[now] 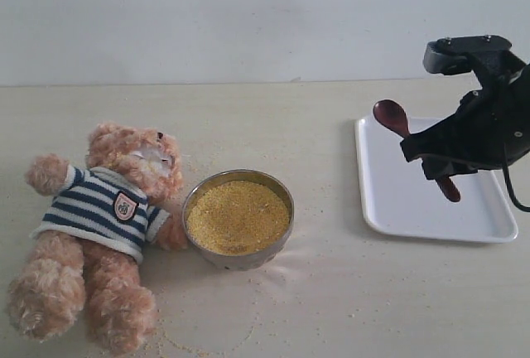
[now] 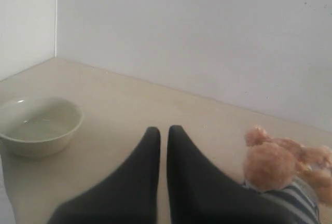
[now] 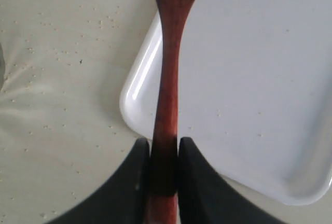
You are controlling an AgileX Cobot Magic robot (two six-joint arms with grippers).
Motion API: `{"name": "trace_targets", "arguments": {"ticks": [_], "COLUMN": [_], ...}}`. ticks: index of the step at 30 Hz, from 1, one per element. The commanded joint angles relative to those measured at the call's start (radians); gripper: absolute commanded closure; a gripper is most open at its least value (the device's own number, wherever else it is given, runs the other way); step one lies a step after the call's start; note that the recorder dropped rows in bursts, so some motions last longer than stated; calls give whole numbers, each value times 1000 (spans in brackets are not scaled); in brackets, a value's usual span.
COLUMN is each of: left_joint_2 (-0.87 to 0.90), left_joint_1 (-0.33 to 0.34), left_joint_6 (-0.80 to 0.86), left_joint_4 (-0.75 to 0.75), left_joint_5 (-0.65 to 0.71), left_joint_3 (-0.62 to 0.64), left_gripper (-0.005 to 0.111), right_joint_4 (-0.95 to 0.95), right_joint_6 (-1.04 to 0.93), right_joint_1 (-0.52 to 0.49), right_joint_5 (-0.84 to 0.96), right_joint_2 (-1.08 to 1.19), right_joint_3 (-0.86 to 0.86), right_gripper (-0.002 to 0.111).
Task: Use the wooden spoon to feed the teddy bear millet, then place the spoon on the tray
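The robot's right gripper needs to set the wooden spoon down near the middle of the white tray [image 1: 421, 182] [image 3: 244, 58], a little toward the metal bowl.
The teddy bear [image 1: 103, 225] lies on its back at the left of the table, millet specks on its muzzle; its head [image 2: 270, 164] shows in the left wrist view. A metal bowl [image 1: 238, 217] heaped with yellow millet [image 1: 238, 217] stands beside it. At the right, my right gripper [image 3: 164, 146] is shut on the handle of the wooden spoon [image 1: 392, 118], held above the white tray [image 1: 414, 200]. The spoon [image 3: 168, 68] crosses the tray's corner [image 3: 249, 79], its oval bowl pointing toward the bear's side. My left gripper [image 2: 163, 130] is shut and holds nothing.
Millet specks [image 1: 207, 337] are scattered on the table around the bowl and bear. A pale ceramic bowl [image 2: 39, 125] stands near a wall corner in the left wrist view. A white wall runs behind the table.
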Motion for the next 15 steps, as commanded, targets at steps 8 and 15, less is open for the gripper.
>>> {"name": "trace_targets", "arguments": {"ticks": [8,15], "left_joint_2": [-133,-133], "left_joint_1": [-169,-288], "left_joint_6": [-40,103], "left_joint_4": [-129,-102], "left_joint_5": [74,-7], "left_joint_3": [1,6], "left_gripper": [102,102], "right_joint_4": [-92,-133], "right_joint_6": [59,119], "right_joint_1": [-2,-2], "right_joint_5": [-81,-184], "right_joint_2": [-5,59], "right_joint_3": [8,8], "right_gripper": [109,109]}}
